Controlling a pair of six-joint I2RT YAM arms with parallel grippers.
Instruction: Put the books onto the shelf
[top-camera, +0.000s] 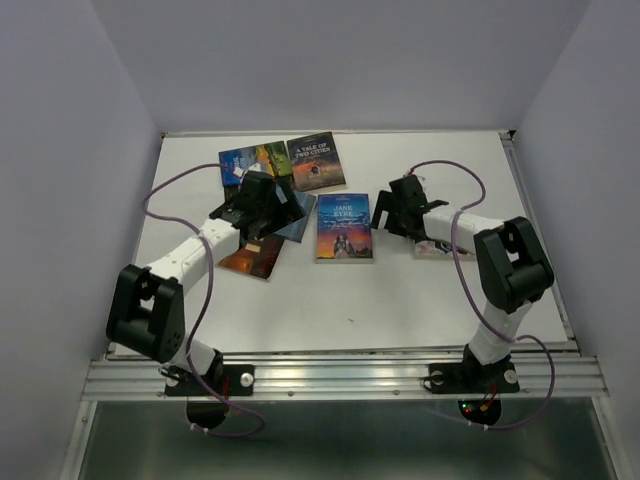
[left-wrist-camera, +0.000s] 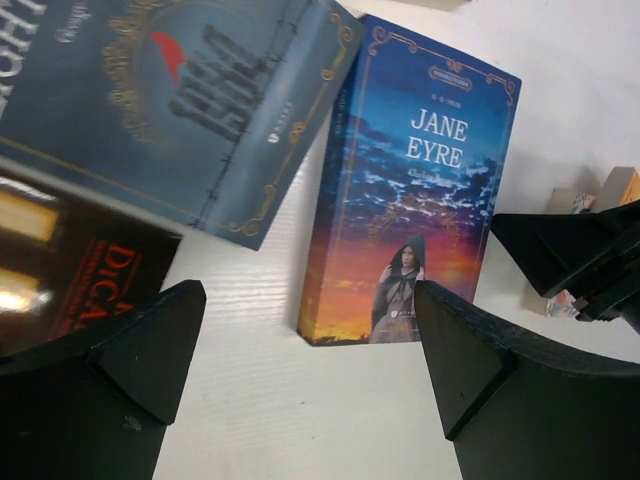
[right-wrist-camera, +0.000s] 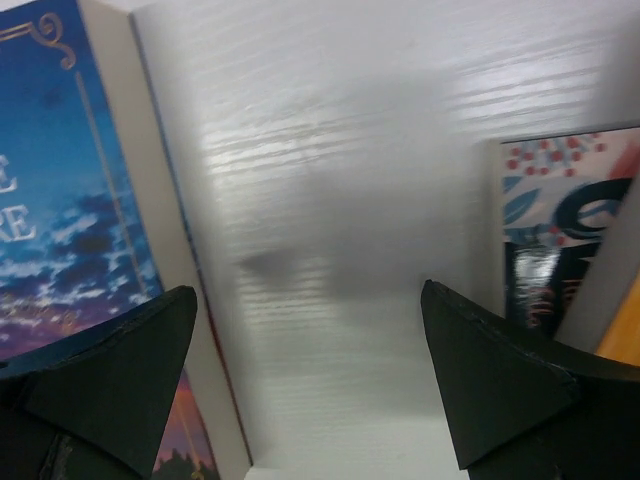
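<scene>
Next, I will close my right gripper on the dark blue book's long edge, not on the short edge (top-camera: 308, 220) now facing "Jane Eyre".
Several books lie flat on the white table (top-camera: 400, 300). "Jane Eyre" (top-camera: 344, 227) is in the middle, and "A Tale of Two Cities" (top-camera: 316, 161) and a blue-green book (top-camera: 252, 160) lie farther back. My left gripper (top-camera: 275, 200) hovers open and empty over a dark blue book (left-wrist-camera: 190, 100) and a dark brown book (left-wrist-camera: 70, 280), with "Jane Eyre" (left-wrist-camera: 415, 180) just beyond its fingertips. My right gripper (top-camera: 385, 210) hangs open over bare table between "Jane Eyre" (right-wrist-camera: 60, 200) and a floral book (right-wrist-camera: 560, 220). The shelf is out of view.
Pale walls enclose the table on the left, back and right. The right arm's elbow (top-camera: 512, 262) stands to the right of the floral book (top-camera: 440, 248). A metal rail (top-camera: 340, 375) runs along the near edge by the arm bases.
</scene>
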